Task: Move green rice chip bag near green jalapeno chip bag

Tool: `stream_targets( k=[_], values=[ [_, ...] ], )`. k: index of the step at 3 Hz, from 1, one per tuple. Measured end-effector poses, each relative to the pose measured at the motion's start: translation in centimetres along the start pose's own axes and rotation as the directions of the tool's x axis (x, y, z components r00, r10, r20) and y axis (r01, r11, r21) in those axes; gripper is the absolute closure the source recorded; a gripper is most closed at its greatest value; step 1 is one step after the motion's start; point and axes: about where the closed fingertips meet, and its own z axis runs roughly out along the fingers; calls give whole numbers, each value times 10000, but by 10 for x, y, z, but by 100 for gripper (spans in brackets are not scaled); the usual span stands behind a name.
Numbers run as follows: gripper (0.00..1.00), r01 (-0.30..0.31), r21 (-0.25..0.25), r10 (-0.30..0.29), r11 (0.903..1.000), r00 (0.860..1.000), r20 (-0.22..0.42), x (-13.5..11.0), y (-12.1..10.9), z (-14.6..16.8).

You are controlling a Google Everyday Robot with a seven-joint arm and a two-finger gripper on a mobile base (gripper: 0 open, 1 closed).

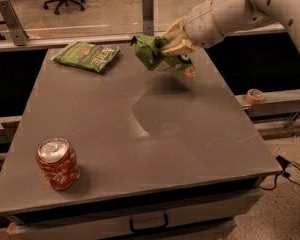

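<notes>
The robot's gripper needs to release the green rice chip bag at the table's far end (134, 55), against the green jalapeno chip bag.
My gripper (171, 44) is shut on the green rice chip bag (151, 54), a bright green crumpled bag with a tan chip picture at its lower right end. I hold it in the air above the far middle of the grey table (140, 134). The green jalapeno chip bag (86, 55) lies flat at the table's far left, olive green with white lettering. The held bag is a short way to the right of it and does not touch it.
A dented red soda can (58, 163) stands near the table's front left corner. A glass barrier with metal posts (148, 6) runs along the far edge. A roll of tape (254, 95) sits on a ledge to the right.
</notes>
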Motion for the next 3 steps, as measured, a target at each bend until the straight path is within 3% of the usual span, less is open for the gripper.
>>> stream_targets(
  k=[2, 3],
  values=[
    [100, 949, 441, -942, 9945, 9954, -198, 23, -36, 36],
    [100, 1301, 393, -1300, 9907, 9915, -50, 20, -49, 67]
  ],
)
